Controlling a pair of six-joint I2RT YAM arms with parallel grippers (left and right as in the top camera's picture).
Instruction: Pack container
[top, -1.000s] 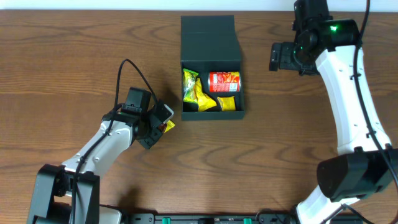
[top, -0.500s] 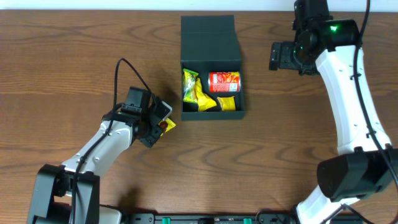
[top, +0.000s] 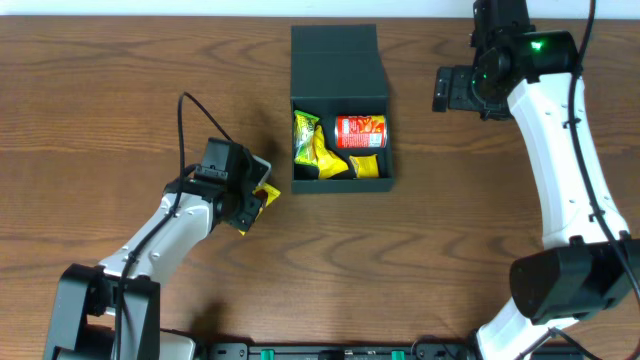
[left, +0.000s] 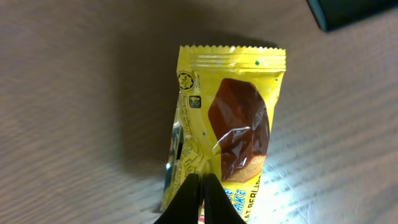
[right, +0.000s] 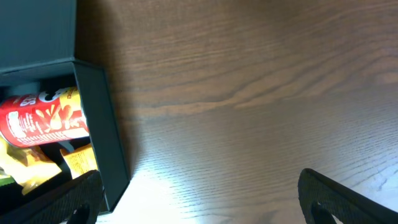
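Note:
I will open my left gripper wide, as its fingertips are shut at the lower end of the flat yellow cake packet, and grip around the packet's middle (left: 229, 144) before I lift it.
The dark teal container (top: 341, 184) stands open at the table's middle back, its lid (top: 338, 62) folded away. Inside lie a red chip can (top: 360, 130), a green-and-yellow packet (top: 305, 133) and other yellow packets (top: 366, 165). Left of the box, my left gripper (top: 256, 196) is shut on the edge of a yellow cake packet (left: 231, 115); the black fingertips (left: 189, 194) pinch its lower end just above the wood. A corner of the container (left: 354, 12) shows at the top right there. My right gripper (top: 447, 90) hangs open to the right of the box, nothing between its fingers (right: 336, 198).
Brown wooden tabletop (top: 120, 90) all round. In the right wrist view the container's right wall (right: 99, 124) and the red can (right: 41, 118) lie at the left edge. The right arm (top: 560, 170) runs down the right side.
My left gripper has closed on the yellow packet and turned a little with it. The right arm has not moved.

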